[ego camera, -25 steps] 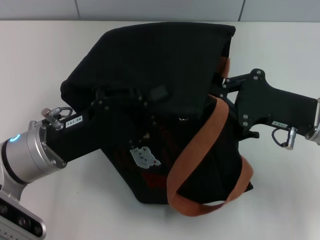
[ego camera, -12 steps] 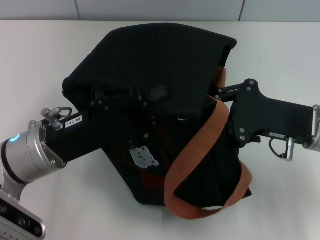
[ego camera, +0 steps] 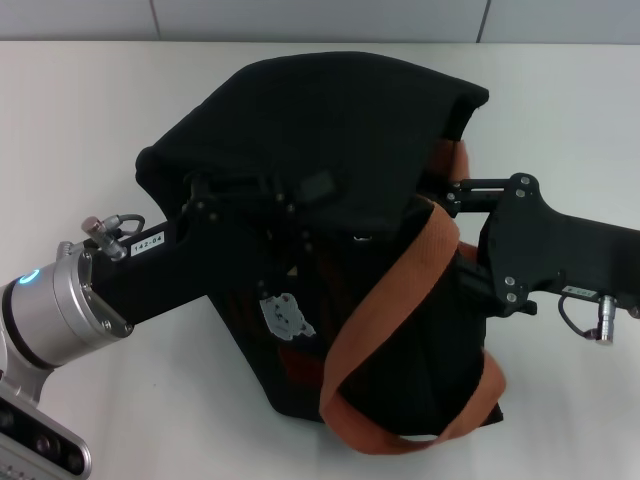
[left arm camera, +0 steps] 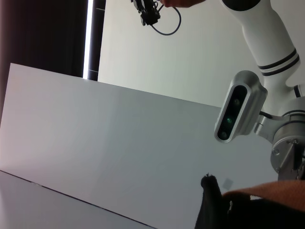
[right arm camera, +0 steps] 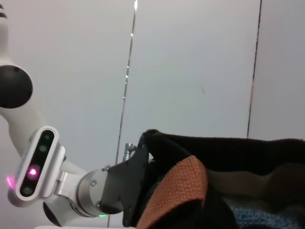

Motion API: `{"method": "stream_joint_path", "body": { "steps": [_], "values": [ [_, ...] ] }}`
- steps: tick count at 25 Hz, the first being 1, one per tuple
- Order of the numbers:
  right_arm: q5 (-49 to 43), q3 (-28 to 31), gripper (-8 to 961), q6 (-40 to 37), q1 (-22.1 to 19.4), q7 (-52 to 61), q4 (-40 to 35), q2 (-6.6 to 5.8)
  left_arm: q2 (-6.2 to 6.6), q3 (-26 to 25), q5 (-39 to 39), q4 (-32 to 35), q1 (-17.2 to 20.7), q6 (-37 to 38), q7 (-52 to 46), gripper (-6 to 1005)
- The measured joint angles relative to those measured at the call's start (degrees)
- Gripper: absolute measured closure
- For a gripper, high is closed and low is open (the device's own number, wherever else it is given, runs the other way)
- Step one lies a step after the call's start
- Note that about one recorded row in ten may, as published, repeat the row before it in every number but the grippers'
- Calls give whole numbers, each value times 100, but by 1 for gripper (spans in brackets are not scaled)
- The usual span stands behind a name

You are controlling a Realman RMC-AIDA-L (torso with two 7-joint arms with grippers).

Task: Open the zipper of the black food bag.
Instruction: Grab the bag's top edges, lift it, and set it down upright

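The top of the black food bag slumps over its zipper. My right gripper needs to back off while my left gripper straightens the bag, and then take its end (ego camera: 467, 250).
The black food bag (ego camera: 330, 120) lies slumped in the middle of the white table, with its bear print (ego camera: 285, 318) facing me. One small silver pull tab of the zipper (ego camera: 362, 238) shows on the front, beside an orange-brown strap (ego camera: 400, 290). My left gripper (ego camera: 250, 200) presses against the bag's left front, black on black. My right gripper (ego camera: 445, 190) reaches in from the right to the bag's right edge, by the strap. In the right wrist view the bag (right arm camera: 238, 152) and strap (right arm camera: 176, 186) fill the lower part.
The white table (ego camera: 80, 130) runs all around the bag, with a grey wall behind. The strap loop (ego camera: 420, 440) hangs near the table's front edge. The left wrist view shows the wall, a bit of strap (left arm camera: 276, 193) and black fabric (left arm camera: 212, 205).
My right gripper has moved right and toward me. The bag's top right corner has shifted right with it, and the strap loop slid lower. The left arm has stayed put.
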Motion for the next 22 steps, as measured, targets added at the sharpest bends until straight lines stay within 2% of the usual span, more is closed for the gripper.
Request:
{"method": "stream_joint_path", "body": {
  "steps": [12,17,22],
  "values": [
    [407,-42,593,221,55,-366,184,46,0,36,-10,0,-18,3,0,911],
    [394,-59,751,247,69,-355,203,47,0,50,-9,0,-30,3,0,911],
    [358,-63,765,289,77,-325,206,42,0,60,-6,0,-44,3,0,911]
  ]
}}
